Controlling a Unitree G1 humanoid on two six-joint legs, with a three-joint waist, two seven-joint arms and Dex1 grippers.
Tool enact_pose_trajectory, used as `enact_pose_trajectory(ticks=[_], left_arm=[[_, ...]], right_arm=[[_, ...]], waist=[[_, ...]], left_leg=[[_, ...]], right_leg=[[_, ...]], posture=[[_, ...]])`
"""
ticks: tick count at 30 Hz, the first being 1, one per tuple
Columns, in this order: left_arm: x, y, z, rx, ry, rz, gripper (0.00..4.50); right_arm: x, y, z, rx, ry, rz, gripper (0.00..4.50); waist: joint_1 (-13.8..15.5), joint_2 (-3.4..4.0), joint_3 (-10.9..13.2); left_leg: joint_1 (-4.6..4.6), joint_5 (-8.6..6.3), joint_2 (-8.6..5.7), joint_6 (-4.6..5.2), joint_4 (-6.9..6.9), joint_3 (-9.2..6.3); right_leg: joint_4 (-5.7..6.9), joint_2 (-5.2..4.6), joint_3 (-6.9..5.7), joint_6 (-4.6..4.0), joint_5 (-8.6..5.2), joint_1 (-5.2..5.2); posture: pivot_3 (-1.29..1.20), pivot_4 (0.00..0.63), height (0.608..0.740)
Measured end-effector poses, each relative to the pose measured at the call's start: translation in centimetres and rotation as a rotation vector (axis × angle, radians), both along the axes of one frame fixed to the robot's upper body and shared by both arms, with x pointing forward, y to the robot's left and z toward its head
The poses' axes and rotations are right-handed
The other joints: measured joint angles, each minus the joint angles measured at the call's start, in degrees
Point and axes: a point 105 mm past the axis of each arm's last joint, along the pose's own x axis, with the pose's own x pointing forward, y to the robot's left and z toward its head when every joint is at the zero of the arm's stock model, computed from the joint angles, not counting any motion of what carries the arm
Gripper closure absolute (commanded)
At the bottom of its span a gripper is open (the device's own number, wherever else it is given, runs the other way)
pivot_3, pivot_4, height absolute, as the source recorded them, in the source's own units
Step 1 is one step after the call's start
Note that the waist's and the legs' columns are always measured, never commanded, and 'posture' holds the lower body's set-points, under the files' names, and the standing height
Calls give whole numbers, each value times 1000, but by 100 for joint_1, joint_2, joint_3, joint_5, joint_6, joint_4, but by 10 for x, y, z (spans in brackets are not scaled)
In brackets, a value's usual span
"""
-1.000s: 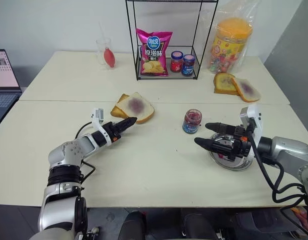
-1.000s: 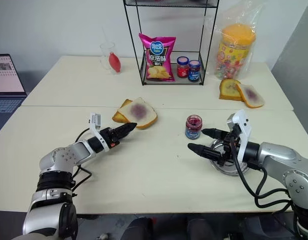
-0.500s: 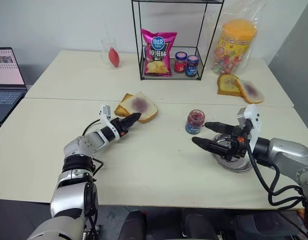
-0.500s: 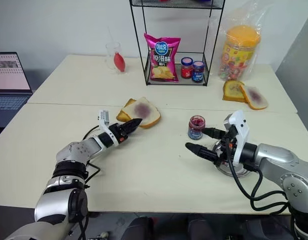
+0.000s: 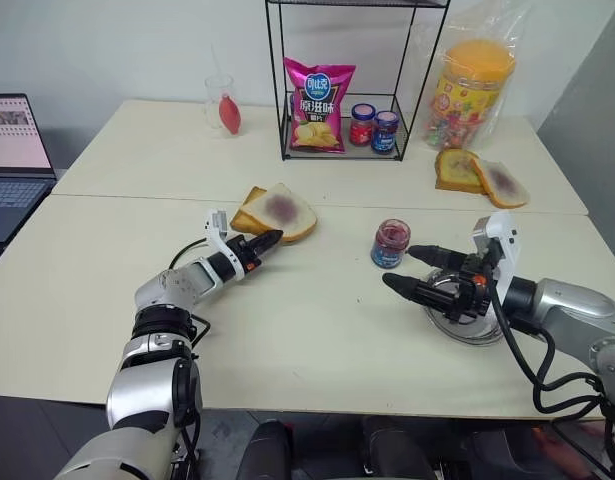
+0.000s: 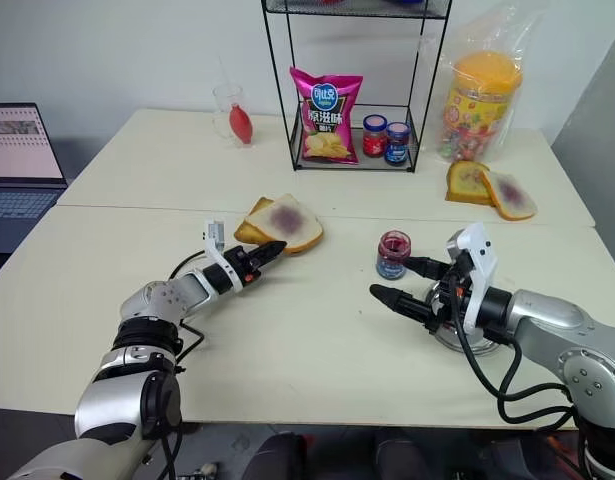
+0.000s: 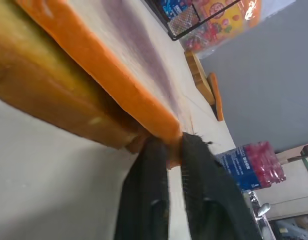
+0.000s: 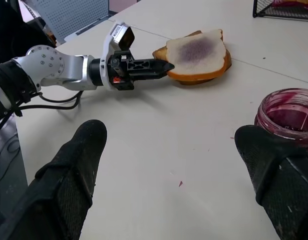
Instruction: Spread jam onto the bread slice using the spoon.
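Note:
My left gripper is going to release the bread slice on the bare table (image 5: pixel 318 303), at a spot that is closer to me than the toasted slice and jam jar.
The bread slice (image 5: pixel 284 208), pale with a purple smear at its centre, lies on top of a browner toasted slice (image 5: pixel 249 216) at mid-table. My left gripper (image 5: pixel 271 238) reaches in level from the near left. In the left wrist view its fingers (image 7: pixel 148 165) are shut on the slice's orange crust corner (image 7: pixel 170 131). The open jam jar (image 5: pixel 389 243) stands to the right, its red contents plain in the right wrist view (image 8: pixel 289 112). Just beside the jar my right gripper (image 5: pixel 399 266) hovers open and empty. The spoon is hidden.
A steel plate (image 5: pixel 479 332) lies under my right wrist. At the back stand a wire rack (image 5: pixel 287 100) with a chips bag (image 5: pixel 319 100) and two small jars (image 5: pixel 373 125), a candy jar (image 5: pixel 469 85), two more slices (image 5: pixel 482 175) and a glass (image 5: pixel 219 103). A laptop (image 5: pixel 12 150) sits far left.
My left gripper has stayed shut on the corner of the bread slice. The right gripper has stayed open beside the jar. The camera has shifted a little.

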Motion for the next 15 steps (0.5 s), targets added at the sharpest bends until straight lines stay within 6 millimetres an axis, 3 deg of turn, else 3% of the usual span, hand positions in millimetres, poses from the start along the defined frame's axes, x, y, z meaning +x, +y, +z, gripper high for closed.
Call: enact_pose_trajectory(ticks=[9,13,15], left_arm=[[-2,0,2,12,-1,-22,4442],[-14,-1,23,65,-59,-130,4442],[-32,-3,40,104,-101,-250,4442]], right_arm=[[-1,0,0,8,-6,7,0],[-2,-4,0,1,-2,6,0],[-4,-9,1,-13,3,5,0]], waist=[[-1,0,0],[-7,0,0],[-20,1,1]], left_leg=[[-1,0,0,0,-1,-2],[-13,0,2,0,-2,-3],[-28,0,2,-1,-3,-5]], right_leg=[[-1,1,-2,0,0,-1],[-4,1,-3,0,0,-9],[-3,0,-3,0,0,-23]], posture=[[0,150,740],[0,150,740],[0,150,740]])
